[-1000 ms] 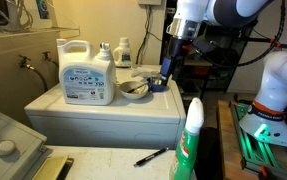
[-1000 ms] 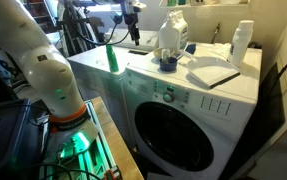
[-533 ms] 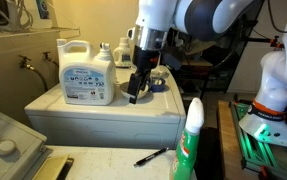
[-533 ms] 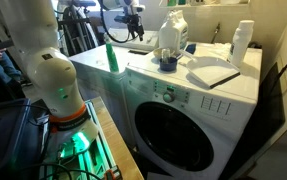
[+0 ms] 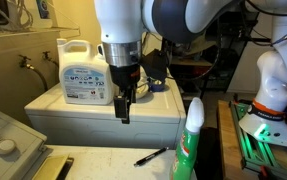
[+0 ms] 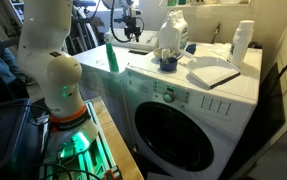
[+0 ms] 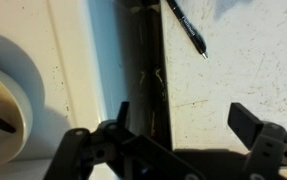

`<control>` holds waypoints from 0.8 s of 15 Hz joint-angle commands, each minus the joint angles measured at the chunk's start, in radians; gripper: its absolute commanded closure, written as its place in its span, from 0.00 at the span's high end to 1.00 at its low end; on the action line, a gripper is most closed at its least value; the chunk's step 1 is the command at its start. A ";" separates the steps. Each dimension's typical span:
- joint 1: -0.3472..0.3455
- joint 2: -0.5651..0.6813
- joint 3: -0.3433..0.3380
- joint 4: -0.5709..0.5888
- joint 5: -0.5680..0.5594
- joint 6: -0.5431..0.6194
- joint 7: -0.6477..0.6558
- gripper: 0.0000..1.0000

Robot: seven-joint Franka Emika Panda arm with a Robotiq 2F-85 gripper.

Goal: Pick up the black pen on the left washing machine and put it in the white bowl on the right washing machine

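My gripper is to go to the black pen next and close on the pen's end point(image 5: 140, 162) point(image 7: 199, 44) that is farthest from the white-capped green bottle.
The black pen point(image 5: 150, 156) lies on the cream-beige top of the left washing machine point(image 5: 98, 162). It also shows at the top of the wrist view point(image 7: 184, 26). My gripper point(image 5: 123, 110) hangs over the front edge of the white right washing machine point(image 5: 83, 118), up and to the left of the pen. In the wrist view its fingers point(image 7: 183, 125) are spread wide with nothing between them. A whitish round bowl point(image 7: 1, 100) is cut off at the left edge of the wrist view. The arm hides the bowl in the exterior view.
A large white detergent jug point(image 5: 87, 72) and smaller bottles stand on the white machine. A white-capped green bottle point(image 5: 190, 140) stands close to the right of the pen. A grey panel with a round knob point(image 5: 3, 147) is at the left. A dark gap point(image 7: 143, 70) separates the two machine tops.
The arm has swung from the back right of the white machine, across the bowl, down to its front edge nearer the pen. The gripper has stayed open.
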 commanded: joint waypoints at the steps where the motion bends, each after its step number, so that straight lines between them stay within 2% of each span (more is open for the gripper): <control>1: 0.028 0.029 -0.021 0.022 0.056 -0.025 -0.089 1.00; 5: 0.071 0.120 0.000 0.050 0.125 -0.067 -0.225 1.00; 9: 0.149 0.217 -0.028 0.115 0.081 -0.168 -0.295 1.00; 12: 0.181 0.261 -0.052 0.156 0.064 -0.177 -0.331 0.79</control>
